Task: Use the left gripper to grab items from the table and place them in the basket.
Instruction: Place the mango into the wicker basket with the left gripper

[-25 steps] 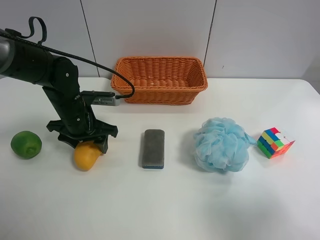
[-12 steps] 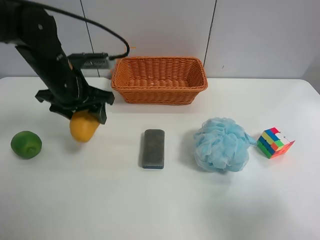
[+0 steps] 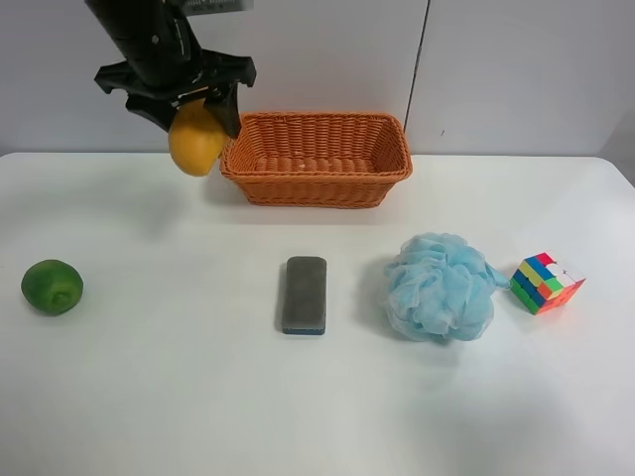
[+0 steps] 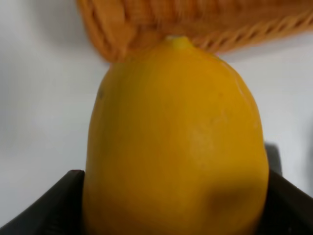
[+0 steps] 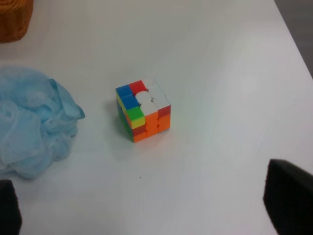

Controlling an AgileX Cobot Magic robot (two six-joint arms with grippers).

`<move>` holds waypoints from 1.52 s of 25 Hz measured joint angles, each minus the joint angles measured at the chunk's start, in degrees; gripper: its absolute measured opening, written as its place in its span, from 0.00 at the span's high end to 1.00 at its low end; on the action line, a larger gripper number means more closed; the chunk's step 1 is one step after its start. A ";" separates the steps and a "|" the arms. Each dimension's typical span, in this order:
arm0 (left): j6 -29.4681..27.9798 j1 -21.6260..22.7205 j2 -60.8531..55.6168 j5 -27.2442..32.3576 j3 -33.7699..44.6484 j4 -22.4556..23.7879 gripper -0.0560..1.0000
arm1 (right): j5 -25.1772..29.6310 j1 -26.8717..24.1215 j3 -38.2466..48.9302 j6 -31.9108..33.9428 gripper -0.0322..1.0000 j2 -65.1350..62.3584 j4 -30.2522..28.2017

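Next, the left gripper releases the yellow-orange fruit inside the wicker basket (image 3: pixel 298 154) with its tip close to the basket's far side, behind the grey block.
My left gripper (image 3: pixel 189 107), a black claw, is shut on the yellow-orange fruit (image 3: pixel 196 144) and holds it high in the air, just outside the left end of the wicker basket (image 3: pixel 317 188). In the left wrist view the fruit (image 4: pixel 176 142) fills the picture, with the basket's corner (image 4: pixel 195 19) beyond it. On the white table (image 3: pixel 149 397) lie the green fruit (image 3: pixel 52 287), the grey block with a blue base (image 3: pixel 305 294), the light-blue pouf (image 3: pixel 439 288) and the puzzle cube (image 3: pixel 547 283). My right gripper (image 5: pixel 146 210) is open above the table, near the cube (image 5: pixel 143 110).
The basket stands at the table's back edge against a grey panelled wall (image 3: pixel 516 69). The right wrist view shows the pouf (image 5: pixel 29 127) beside the cube and a basket corner (image 5: pixel 14 19). The right arm is out of the exterior high view.
My left gripper has lifted the yellow-orange fruit off the table and carried it up and back toward the basket's left end. The other items have not moved.
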 joint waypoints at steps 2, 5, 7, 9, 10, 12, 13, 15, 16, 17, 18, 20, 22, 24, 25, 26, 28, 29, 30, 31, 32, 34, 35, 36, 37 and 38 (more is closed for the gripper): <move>0.56 0.00 3.43 0.46 -6.06 0.00 0.35 | 0.00 0.00 0.00 0.00 0.01 0.00 0.00; 1.22 0.00 9.20 0.78 -14.87 0.00 0.35 | 0.00 0.00 0.00 0.00 0.01 0.00 0.00; 1.67 0.00 13.47 0.83 -20.31 -0.10 0.35 | 0.00 0.00 0.00 0.00 0.01 0.00 0.00; 2.21 0.00 17.16 0.58 -25.57 -0.34 0.35 | 0.00 0.00 0.00 0.00 0.01 0.00 0.00; 2.64 0.00 19.14 0.23 -27.41 -0.51 0.35 | 0.00 0.00 0.00 0.00 0.01 0.00 0.00; 3.07 0.00 22.43 -1.25 -30.56 -1.07 0.35 | 0.00 0.00 0.00 0.00 0.01 0.00 0.00; 3.25 0.00 23.99 -2.18 -31.42 -1.23 0.35 | 0.00 0.00 0.00 0.00 0.01 0.00 0.00; 3.29 0.00 26.36 -4.83 -31.90 -1.35 0.35 | 0.00 0.00 0.00 0.00 0.01 0.00 0.00; 3.32 0.00 27.51 -6.01 -31.96 -1.55 0.35 | 0.00 0.00 0.00 0.00 0.01 0.00 0.00; 3.38 0.00 28.59 -6.91 -31.96 -1.69 0.35 | 0.00 0.00 0.00 0.00 0.01 0.00 0.00; 3.43 0.00 29.60 -7.92 -31.96 -1.93 0.35 | 0.00 0.00 0.00 0.00 0.01 0.00 0.00; 3.43 0.00 31.29 -9.64 -32.02 -1.94 0.35 | 0.00 0.00 0.00 0.00 0.01 0.00 0.00; 3.43 0.00 32.58 -11.28 -32.13 -1.99 0.35 | 0.00 0.00 0.00 0.00 0.01 0.00 0.00; 3.43 0.00 33.62 -12.42 -32.19 -2.19 0.35 | 0.00 0.00 0.00 0.00 0.01 0.00 0.00; 3.43 0.00 34.11 -12.83 -32.26 -2.33 0.35 | 0.00 0.00 0.00 0.00 0.01 0.00 0.00; 3.43 0.00 34.41 -13.16 -32.32 -2.56 0.35 | 0.00 0.00 0.00 0.00 0.01 0.00 0.00; 3.43 0.00 34.75 -13.55 -32.32 -2.75 0.35 | 0.00 0.00 0.00 0.00 0.01 0.00 0.00; 3.43 0.00 34.82 -13.55 -32.32 -2.76 0.33 | 0.00 0.00 0.00 0.00 0.01 0.00 0.00; 3.43 0.00 34.82 -13.85 -32.32 -2.76 0.28 | 0.00 0.00 0.00 0.00 0.01 0.00 0.00; 3.43 0.00 34.82 -13.98 -32.32 -2.89 0.18 | 0.00 0.00 0.00 0.00 0.01 0.00 0.00; 3.43 0.00 34.82 -14.04 -32.32 -3.02 0.12 | 0.00 0.00 0.00 0.00 0.01 0.00 0.00; 3.43 0.00 34.82 -14.09 -32.32 -3.02 0.04 | 0.00 0.00 0.00 0.00 0.01 0.00 0.00; 3.43 0.00 34.83 -14.09 -32.32 -3.02 0.03 | 0.00 0.00 0.00 0.00 0.01 0.00 0.00; 3.43 0.00 34.83 -14.04 -32.32 -3.16 0.02 | 0.00 0.00 0.00 0.00 0.01 0.00 0.00; 3.43 0.00 34.75 -13.92 -32.32 -3.64 0.02 | 0.00 0.00 0.00 0.00 0.01 0.00 0.00; 3.43 0.00 34.63 -13.74 -32.32 -4.11 0.01 | 0.00 0.00 0.00 0.00 0.01 0.00 0.00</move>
